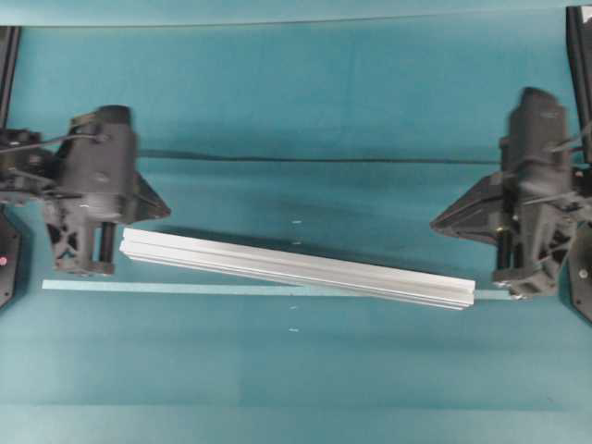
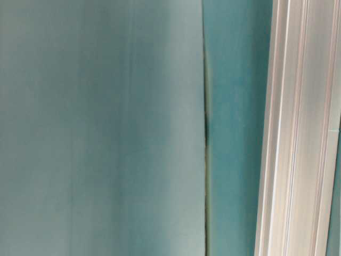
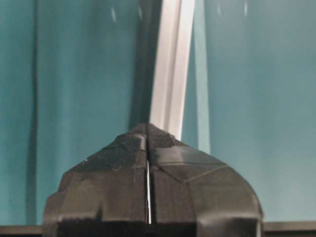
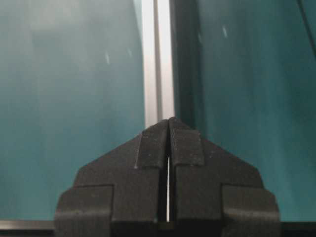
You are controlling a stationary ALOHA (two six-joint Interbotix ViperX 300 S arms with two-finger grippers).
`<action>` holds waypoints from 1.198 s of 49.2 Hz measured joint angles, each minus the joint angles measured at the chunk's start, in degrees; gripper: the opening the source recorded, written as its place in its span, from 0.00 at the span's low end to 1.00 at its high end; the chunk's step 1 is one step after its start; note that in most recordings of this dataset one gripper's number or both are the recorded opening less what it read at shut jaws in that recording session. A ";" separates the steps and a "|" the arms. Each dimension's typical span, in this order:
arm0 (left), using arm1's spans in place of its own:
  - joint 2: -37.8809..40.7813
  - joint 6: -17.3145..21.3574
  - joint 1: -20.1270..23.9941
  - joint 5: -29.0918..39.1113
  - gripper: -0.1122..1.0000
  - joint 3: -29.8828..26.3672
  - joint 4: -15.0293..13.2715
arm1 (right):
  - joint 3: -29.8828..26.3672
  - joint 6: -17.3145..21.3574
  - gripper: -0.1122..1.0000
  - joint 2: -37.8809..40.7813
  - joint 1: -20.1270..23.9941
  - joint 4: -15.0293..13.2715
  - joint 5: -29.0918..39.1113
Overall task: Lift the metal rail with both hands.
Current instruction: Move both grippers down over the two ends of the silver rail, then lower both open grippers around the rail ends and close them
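Next, my right gripper closes across the metal rail's long sides (image 1: 390, 280) (image 4: 159, 106), a little in from the end nearest that gripper.
The metal rail (image 1: 296, 268), a long grooved silver bar, lies slanted across the teal table, its left end farther back than its right. In the table-level view the metal rail (image 2: 298, 133) fills the right edge. My left gripper (image 1: 165, 211) is shut and empty, its wedge tip pointing right just behind the rail's left end. In its wrist view the left gripper (image 3: 148, 129) has jaws pressed together, and the rail (image 3: 170, 64) runs away beyond them. My right gripper (image 1: 435, 222) is shut and empty too, pointing left behind the rail's right end. From the right gripper (image 4: 169, 121) the rail (image 4: 158, 59) stretches ahead.
A thin pale-teal tape strip (image 1: 185, 288) runs left to right under the rail's right part and shows beside the rail as the tape strip (image 3: 200, 98). A dark seam (image 1: 324, 159) crosses the cloth behind both grippers. Black arm bases stand at both side edges.
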 measured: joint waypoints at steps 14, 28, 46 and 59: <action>2.02 3.25 0.18 1.76 0.06 -1.85 0.09 | -5.89 0.09 0.12 9.14 0.00 0.00 10.02; 2.81 3.87 0.09 1.85 0.39 -1.76 0.09 | -9.49 0.18 0.58 14.06 -0.09 0.53 14.41; 6.33 3.25 0.18 1.41 0.97 -0.53 0.26 | -8.79 1.05 0.99 17.40 1.23 0.79 14.06; 9.14 2.55 0.18 -0.88 0.96 1.58 0.09 | -8.00 1.67 0.99 20.30 1.23 0.79 12.39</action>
